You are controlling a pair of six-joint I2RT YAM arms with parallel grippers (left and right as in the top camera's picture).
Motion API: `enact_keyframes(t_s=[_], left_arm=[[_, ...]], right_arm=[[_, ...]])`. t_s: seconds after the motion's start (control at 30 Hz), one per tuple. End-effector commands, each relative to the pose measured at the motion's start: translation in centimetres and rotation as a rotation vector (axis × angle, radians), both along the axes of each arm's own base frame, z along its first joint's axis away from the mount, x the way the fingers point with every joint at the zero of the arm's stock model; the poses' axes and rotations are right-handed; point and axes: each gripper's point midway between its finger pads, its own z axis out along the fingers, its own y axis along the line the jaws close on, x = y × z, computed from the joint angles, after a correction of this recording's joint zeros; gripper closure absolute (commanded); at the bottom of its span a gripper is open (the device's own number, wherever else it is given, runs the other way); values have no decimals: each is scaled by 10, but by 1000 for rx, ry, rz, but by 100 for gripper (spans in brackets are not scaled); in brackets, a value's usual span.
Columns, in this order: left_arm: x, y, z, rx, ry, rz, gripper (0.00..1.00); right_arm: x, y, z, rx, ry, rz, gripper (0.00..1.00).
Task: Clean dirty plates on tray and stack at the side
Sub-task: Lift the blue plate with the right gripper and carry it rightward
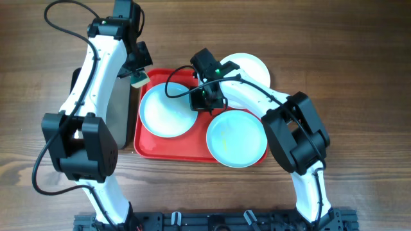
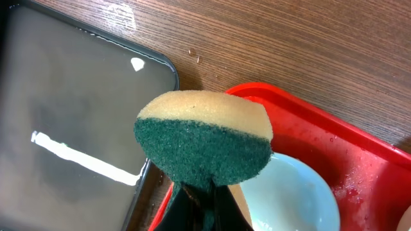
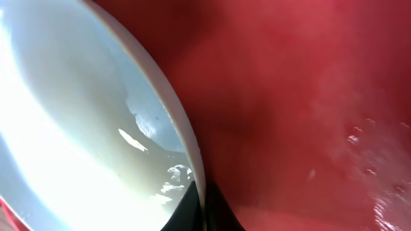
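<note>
My right gripper needs to release the pale mint-blue plate on the bare wood table (image 1: 303,113) next to the white plate.
The red tray (image 1: 168,144) holds a pale mint-blue plate (image 1: 164,112) on its left side. A second mint-blue plate (image 1: 236,138) lies over the tray's right front edge. A white plate (image 1: 250,66) lies over the tray's back right corner. My right gripper (image 1: 200,102) is shut on the right rim of the left plate (image 3: 96,128); the rim runs between its fingers (image 3: 200,205) above the tray floor (image 3: 302,96). My left gripper (image 1: 139,76) is shut on a sponge (image 2: 202,138), yellow with a green scrub face, held over the tray's back left corner (image 2: 257,93).
A black metal tray (image 2: 70,128) with a wet floor lies on the table left of the red tray, partly under my left arm in the overhead view (image 1: 121,106). Water drops lie on the red tray floor (image 2: 359,186). Bare wood table (image 1: 359,77) surrounds both trays.
</note>
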Motion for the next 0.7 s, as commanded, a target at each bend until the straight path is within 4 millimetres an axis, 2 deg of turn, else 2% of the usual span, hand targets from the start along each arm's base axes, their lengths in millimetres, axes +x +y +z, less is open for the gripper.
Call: enact_keyframes(t_s=[0.0, 0.1, 0.2, 0.5, 0.67], left_arm=[[-2, -1, -2, -15, 3, 14, 96], [3, -2, -1, -18, -16, 15, 96], [6, -2, 0, -20, -30, 15, 96], [6, -2, 0, -19, -30, 15, 96], [6, -2, 0, -19, -30, 15, 96]], right_arm=[[19, -19, 27, -119, -151, -9, 96], [29, -33, 66, -203, -292, -26, 96], [30, -44, 97, -304, -416, -39, 96], [16, -71, 149, -612, -653, -39, 96], [10, -64, 174, -688, -787, -32, 96]])
